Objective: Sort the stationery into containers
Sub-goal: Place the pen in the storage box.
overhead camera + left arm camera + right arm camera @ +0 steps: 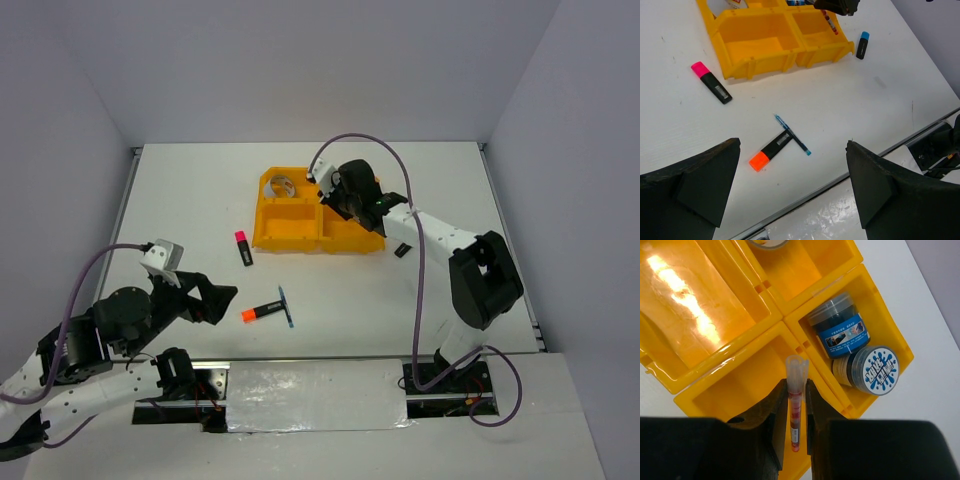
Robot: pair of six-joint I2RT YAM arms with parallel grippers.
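Observation:
The blue pen's body (289, 316) (801, 144) should be gripped next by my left gripper close to its blunt end, the one nearer the metal rail.
The orange tray (290, 238) stands mid-table, also in the left wrist view (760, 62). My right gripper (795, 385) hangs over its near-right compartment, shut on a thin red pen (795, 405) with a clear cap. Two blue-grey jars (840, 330) lie in the compartment beside it. A silvery ring (283, 184) sits in the far-left compartment. My left gripper (792, 144) stands open and empty, above and short of an orange-capped marker (771, 150) crossed by a blue pen (792, 135). A pink-capped marker (711, 82) lies left of the tray, a blue-capped marker (862, 45) right of it.
A metal rail and a silvery sheet (310, 395) run along the table's near edge, just below my left gripper. Grey walls close in the table at the back and both sides. The right arm's purple cable (360, 140) arches over the tray.

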